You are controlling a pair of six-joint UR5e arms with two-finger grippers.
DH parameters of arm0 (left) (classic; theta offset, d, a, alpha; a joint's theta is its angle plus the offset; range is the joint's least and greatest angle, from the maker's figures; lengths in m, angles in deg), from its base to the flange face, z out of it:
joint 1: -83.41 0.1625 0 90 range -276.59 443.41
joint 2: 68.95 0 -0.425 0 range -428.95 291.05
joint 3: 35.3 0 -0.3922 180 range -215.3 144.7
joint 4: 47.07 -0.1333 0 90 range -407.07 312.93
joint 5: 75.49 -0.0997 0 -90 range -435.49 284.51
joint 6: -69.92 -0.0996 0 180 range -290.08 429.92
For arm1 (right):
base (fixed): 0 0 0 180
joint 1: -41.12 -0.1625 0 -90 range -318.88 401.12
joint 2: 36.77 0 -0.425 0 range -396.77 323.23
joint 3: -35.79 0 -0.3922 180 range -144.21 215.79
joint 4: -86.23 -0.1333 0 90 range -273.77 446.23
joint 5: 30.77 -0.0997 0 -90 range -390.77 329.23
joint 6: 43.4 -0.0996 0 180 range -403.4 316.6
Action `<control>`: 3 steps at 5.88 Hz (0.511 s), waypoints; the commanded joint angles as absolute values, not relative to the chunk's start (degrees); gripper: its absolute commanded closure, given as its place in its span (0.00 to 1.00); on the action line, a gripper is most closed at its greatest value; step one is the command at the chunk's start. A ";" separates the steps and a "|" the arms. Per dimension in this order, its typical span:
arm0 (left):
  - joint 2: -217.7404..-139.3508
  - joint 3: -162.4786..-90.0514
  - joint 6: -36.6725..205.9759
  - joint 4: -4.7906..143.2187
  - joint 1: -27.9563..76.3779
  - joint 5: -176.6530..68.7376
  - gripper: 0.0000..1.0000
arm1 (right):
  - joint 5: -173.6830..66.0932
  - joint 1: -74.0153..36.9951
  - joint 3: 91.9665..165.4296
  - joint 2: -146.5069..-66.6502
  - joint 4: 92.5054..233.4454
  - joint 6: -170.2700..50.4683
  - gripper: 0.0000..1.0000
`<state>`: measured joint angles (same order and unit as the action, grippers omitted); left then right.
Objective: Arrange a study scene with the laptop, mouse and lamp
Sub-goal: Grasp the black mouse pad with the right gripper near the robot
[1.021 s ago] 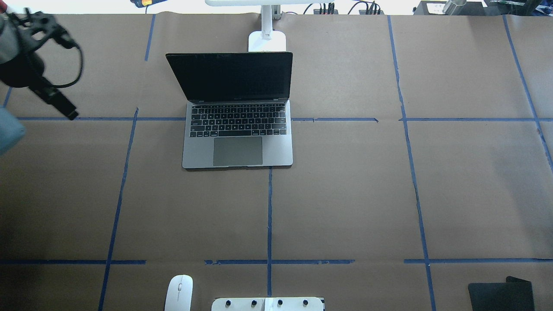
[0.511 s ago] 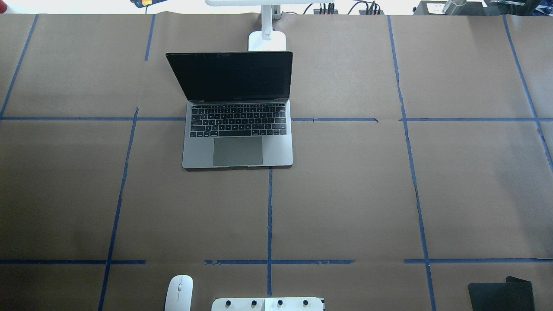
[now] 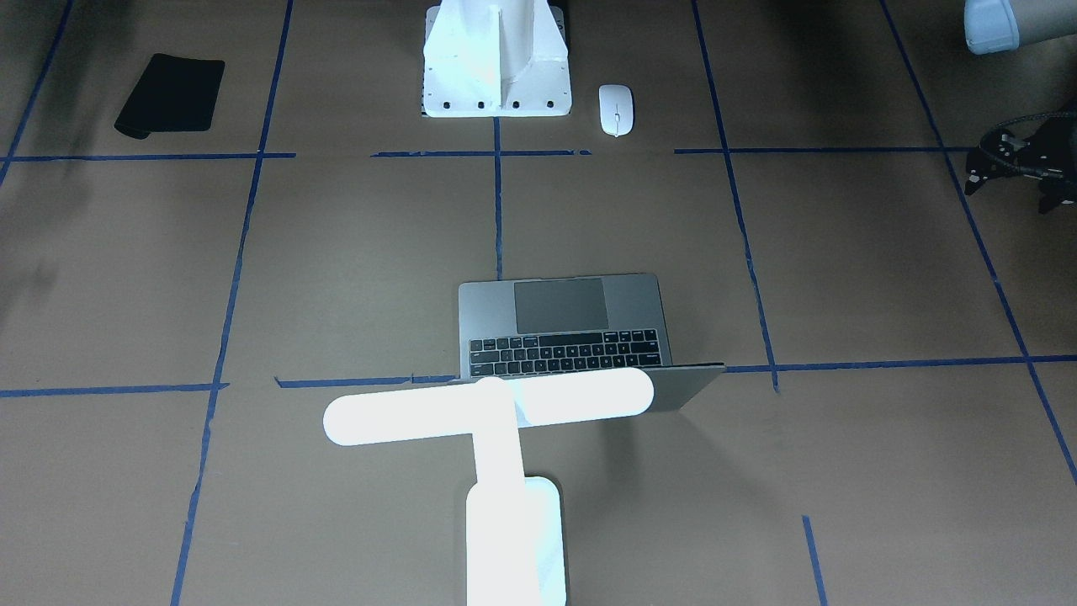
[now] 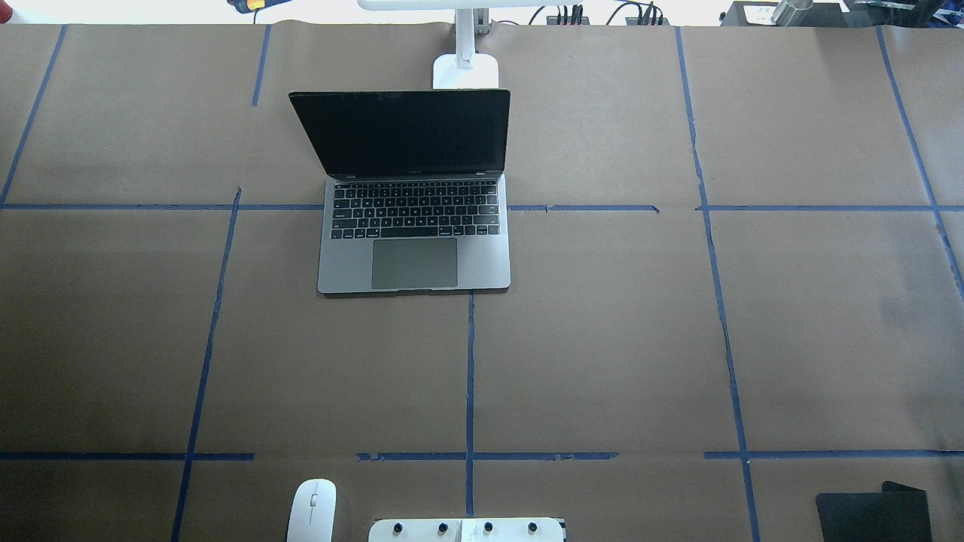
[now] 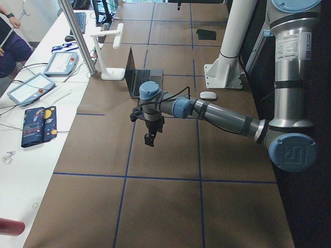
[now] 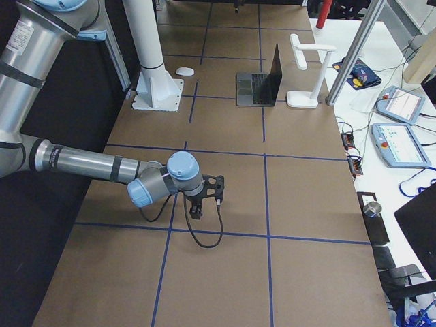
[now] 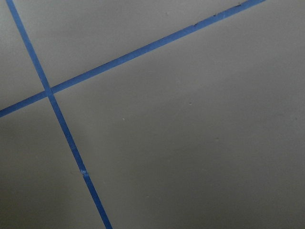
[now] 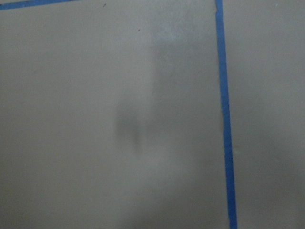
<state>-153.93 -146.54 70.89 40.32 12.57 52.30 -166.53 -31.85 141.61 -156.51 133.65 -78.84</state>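
I need to close my right gripper on the outer edge (image 3: pixel 125 107) of the black mouse mat, facing away from the pedestal, close to the mat's curled corner.
The open grey laptop (image 4: pixel 414 226) sits left of the table's middle, its dark screen tilted back. Just behind its lid stands the glowing white lamp (image 3: pixel 488 408), with its base (image 4: pixel 465 71) at the far edge. The white mouse (image 4: pixel 311 510) lies at the near edge beside the pedestal. My left gripper (image 5: pixel 150 140) hangs fingers-down above bare paper, far to the left of the laptop. Only its black body and cable (image 3: pixel 1022 156) show at the front view's right edge, so I cannot tell if it is open or shut. My right gripper (image 6: pixel 195 212) hovers over the table's right end, open and empty.
A black mouse mat (image 4: pixel 874 516) lies at the near right corner. The white bolted pedestal (image 3: pixel 496 59) stands at the robot's side, next to the mouse. Blue tape lines (image 4: pixel 470 376) cross the brown paper. Tablets and cables lie on the side table (image 6: pixel 398 136).
The left gripper, at the overhead view's upper left a second ago, has left that view past its left edge. Laptop, lamp, mouse and mat have not moved.
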 commanded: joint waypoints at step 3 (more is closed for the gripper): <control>-154.03 -147.09 70.89 40.39 12.65 52.30 0.00 | -162.61 -15.77 141.61 -164.81 110.98 -100.13 0.00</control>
<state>-154.02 -146.81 70.85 40.38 12.64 52.30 -163.45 -18.83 141.63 -163.06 115.96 -95.90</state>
